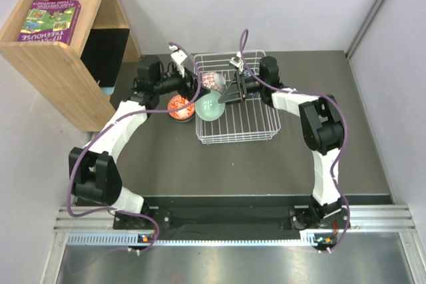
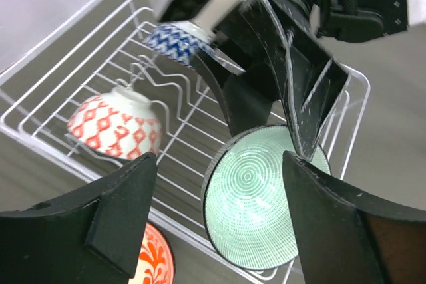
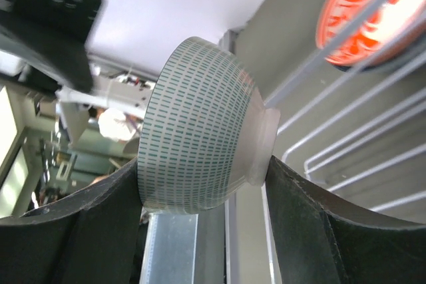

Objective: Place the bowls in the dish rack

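The pale green bowl, now held with its opening up over the rack, will be put down by my right gripper in the rack [image 1: 246, 106] just in front of the blue-and-white bowl.
The white wire dish rack [image 1: 256, 128] stands mid-table; it also shows in the left wrist view [image 2: 73, 21]. My right gripper [image 1: 225, 98] is shut on the pale green bowl [image 1: 209, 107], one finger on its rim and one on its foot [image 3: 200, 131], holding it with its opening up over the rack's left side. A red-and-white patterned bowl [image 2: 116, 124] and a blue-and-white bowl [image 2: 174, 41] stand in the rack. The orange-red bowl [image 1: 180, 108] sits on the table just left of the rack. My left gripper [image 1: 193, 91] is open and empty, facing the green bowl [image 2: 263, 197]. A second blue-and-white bowl is not visible.
A wooden shelf unit [image 1: 63, 64] with a purple box [image 1: 50, 21] on it stands at the back left. Walls close the table at the back and right. Both arms reach in over the rack's left and right sides.
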Robot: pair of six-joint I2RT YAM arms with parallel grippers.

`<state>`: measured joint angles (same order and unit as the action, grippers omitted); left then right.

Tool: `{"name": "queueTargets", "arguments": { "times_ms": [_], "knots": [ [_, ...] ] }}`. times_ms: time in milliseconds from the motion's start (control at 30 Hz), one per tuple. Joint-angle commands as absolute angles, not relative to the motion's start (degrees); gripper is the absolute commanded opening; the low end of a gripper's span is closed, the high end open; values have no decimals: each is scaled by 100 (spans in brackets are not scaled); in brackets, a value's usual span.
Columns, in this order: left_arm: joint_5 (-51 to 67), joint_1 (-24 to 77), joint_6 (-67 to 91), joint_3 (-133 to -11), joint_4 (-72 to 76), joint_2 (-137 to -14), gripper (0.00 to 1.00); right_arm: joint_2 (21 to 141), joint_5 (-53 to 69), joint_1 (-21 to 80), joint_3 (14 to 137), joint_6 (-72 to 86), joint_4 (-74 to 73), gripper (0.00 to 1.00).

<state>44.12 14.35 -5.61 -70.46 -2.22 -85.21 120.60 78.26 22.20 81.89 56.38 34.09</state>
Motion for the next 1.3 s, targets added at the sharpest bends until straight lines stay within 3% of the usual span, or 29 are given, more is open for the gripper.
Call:
{"name": "queueTargets", "arguments": {
  "times_ms": [0,300,433,467,533,933,1267],
  "knots": [
    [4245,1091,-26,-7102,378,-8341,83,11646,7418,2110,8508,4271,2074,0],
    [4174,46,782,-6636,712,-8200,99,11066,7006,1951,8376,4105,1960,0],
    [4184,-412,905,-6425,633,-8174,99,10793,6637,1820,8384,3510,1497,0],
    [4184,-544,914,-6312,633,-8156,99,10706,6262,1802,8507,3072,467,0],
    [4210,-667,931,-6206,624,-8086,99,10600,5934,1802,8684,2233,-139,0],
    [4052,-940,256,-5766,88,-7840,99,9791,2779,2021,9245,81,-2221,0],
    [4078,-1020,-104,-5362,26,-7576,99,9703,90,3171,9562,-2081,-3111,0]
  ]
}}
